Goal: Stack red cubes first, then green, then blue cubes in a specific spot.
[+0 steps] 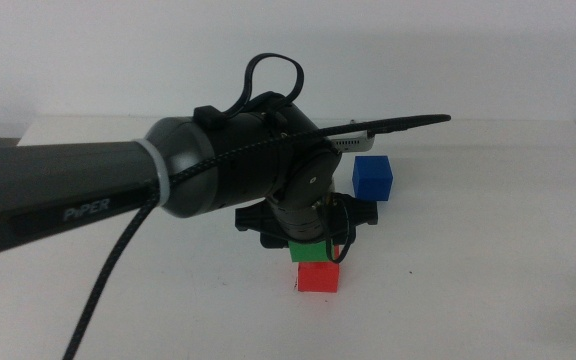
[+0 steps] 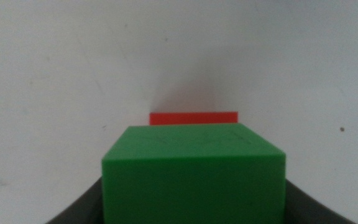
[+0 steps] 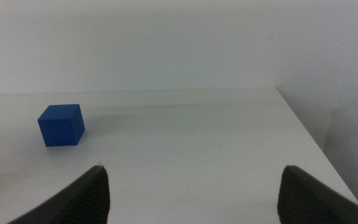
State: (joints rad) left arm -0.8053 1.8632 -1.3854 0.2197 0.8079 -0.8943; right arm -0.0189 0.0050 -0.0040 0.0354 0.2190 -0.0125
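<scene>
Next, my left gripper needs to lower the green cube, now held just above the red cube, and then release it so that it sits squarely on top of the red cube [image 1: 320, 242] [image 2: 194, 149], in front of the blue cube.
My left gripper [image 1: 313, 243] reaches in from the left and is shut on the green cube [image 1: 314, 251]. It holds the green cube directly on top of the red cube [image 1: 319, 278], set slightly to the left; whether it rests on it I cannot tell. In the left wrist view the green cube [image 2: 194, 174] fills the space between the jaws, with a strip of the red cube [image 2: 193, 118] beyond it. The blue cube [image 1: 373, 178] stands alone behind and to the right, and shows in the right wrist view [image 3: 61, 124]. My right gripper [image 3: 194, 193] is open and empty, out of the middle view. The spot's two marks are hidden.
A thin dark cable runs across the front of the left arm and sticks out past it to the right. The table's right edge [image 3: 303, 134] runs close beside the right gripper. A lone black speck [image 2: 342, 129] shows on the white top.
</scene>
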